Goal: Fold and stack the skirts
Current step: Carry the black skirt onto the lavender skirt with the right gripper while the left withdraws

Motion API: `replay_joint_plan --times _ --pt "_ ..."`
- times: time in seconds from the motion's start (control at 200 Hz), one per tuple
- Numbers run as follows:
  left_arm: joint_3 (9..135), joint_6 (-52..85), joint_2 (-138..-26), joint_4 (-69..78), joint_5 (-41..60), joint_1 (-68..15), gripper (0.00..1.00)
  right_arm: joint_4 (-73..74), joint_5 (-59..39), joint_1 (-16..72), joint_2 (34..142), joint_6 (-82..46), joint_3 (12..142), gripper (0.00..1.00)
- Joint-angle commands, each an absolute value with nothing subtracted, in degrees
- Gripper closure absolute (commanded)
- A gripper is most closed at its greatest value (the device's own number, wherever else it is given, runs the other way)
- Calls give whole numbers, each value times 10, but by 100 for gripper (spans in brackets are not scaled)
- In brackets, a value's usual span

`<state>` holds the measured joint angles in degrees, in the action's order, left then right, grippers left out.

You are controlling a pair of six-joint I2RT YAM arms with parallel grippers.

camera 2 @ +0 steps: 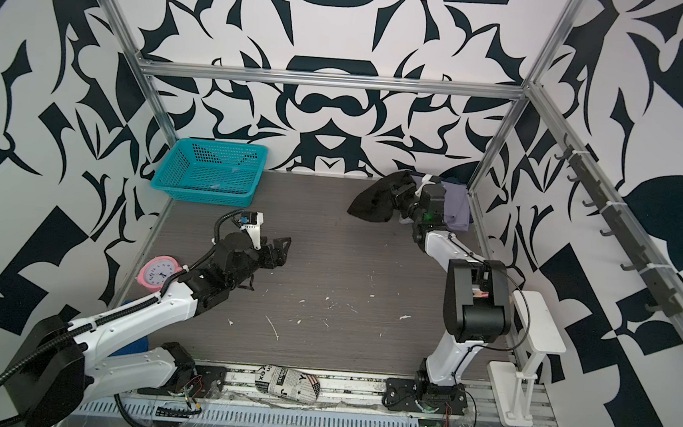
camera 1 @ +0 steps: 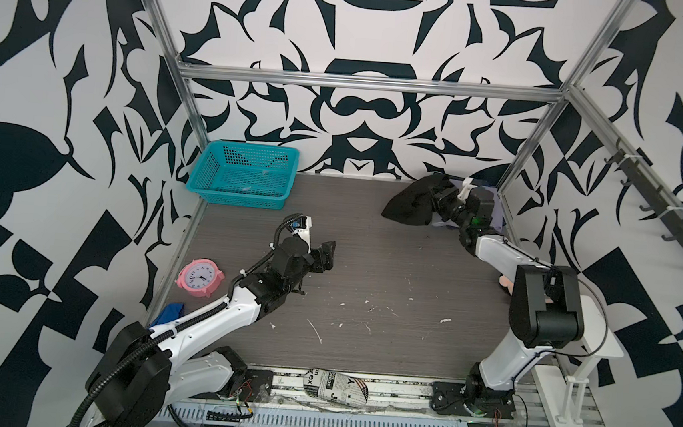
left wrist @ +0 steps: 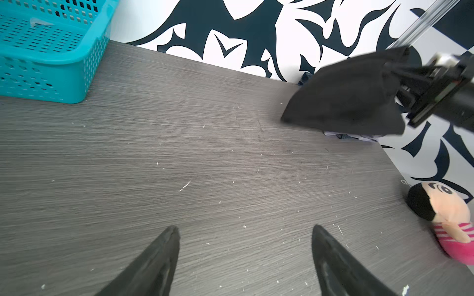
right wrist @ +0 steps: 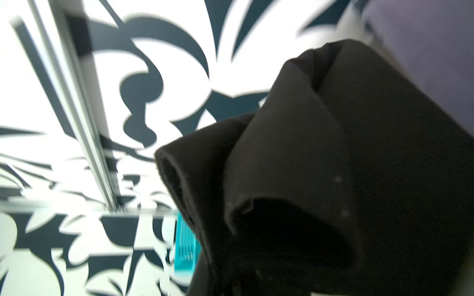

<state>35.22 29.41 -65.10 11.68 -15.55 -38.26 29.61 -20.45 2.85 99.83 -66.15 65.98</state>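
Next, my right gripper releases the black skirt on top of the pale lavender skirt (camera 1: pixel 477 193) in the back corner of the table.
The black skirt (camera 1: pixel 411 201) (camera 2: pixel 376 200) hangs bunched above the table's back right corner, with my right gripper (camera 1: pixel 436 201) (camera 2: pixel 397 196) shut on its edge. In the right wrist view the black skirt (right wrist: pixel 333 153) fills about half the frame and hides the jaws. The pale lavender skirt (camera 2: pixel 455 202) (right wrist: pixel 423 51) lies in the corner under that arm. A dark blue denim edge (left wrist: pixel 305 77) peeks out behind the black skirt (left wrist: pixel 346 100). My left gripper (camera 1: pixel 326 255) (camera 2: pixel 280 251) (left wrist: pixel 245 228) hovers open over bare table left of centre, holding nothing.
A teal basket (camera 1: pixel 243 173) stands at the back left. A pink clock (camera 1: pixel 200 277) and a blue cloth (camera 1: pixel 169 313) lie by the left edge. A newspaper-print bundle (camera 1: pixel 336 385) rests on the front rail. A doll (left wrist: pixel 446 215) lies by the right wall.
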Motion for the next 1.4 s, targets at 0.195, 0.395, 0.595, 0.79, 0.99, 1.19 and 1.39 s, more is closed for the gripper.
replay_joint_plan --times 0.195,0.395,0.595,0.79,0.99,1.19,1.39 --pt "340 317 -633 118 -151 -382 17 338 41 6 981 -577 782 100" --pt "326 319 -610 102 -161 -382 16 348 67 -37 1035 -559 834 100" --pt "326 315 -593 78 -175 -382 16 320 68 -63 1093 -539 906 100" --pt "328 314 -597 75 -173 -382 16 298 73 -76 1156 -543 970 100" --pt "328 318 -605 69 -172 -382 17 260 60 -77 1205 -538 1030 100" --pt "330 319 -611 72 -170 -382 17 250 60 -80 1208 -523 996 100" --pt "337 317 -620 63 -165 -382 17 260 42 -84 1212 -519 937 100"
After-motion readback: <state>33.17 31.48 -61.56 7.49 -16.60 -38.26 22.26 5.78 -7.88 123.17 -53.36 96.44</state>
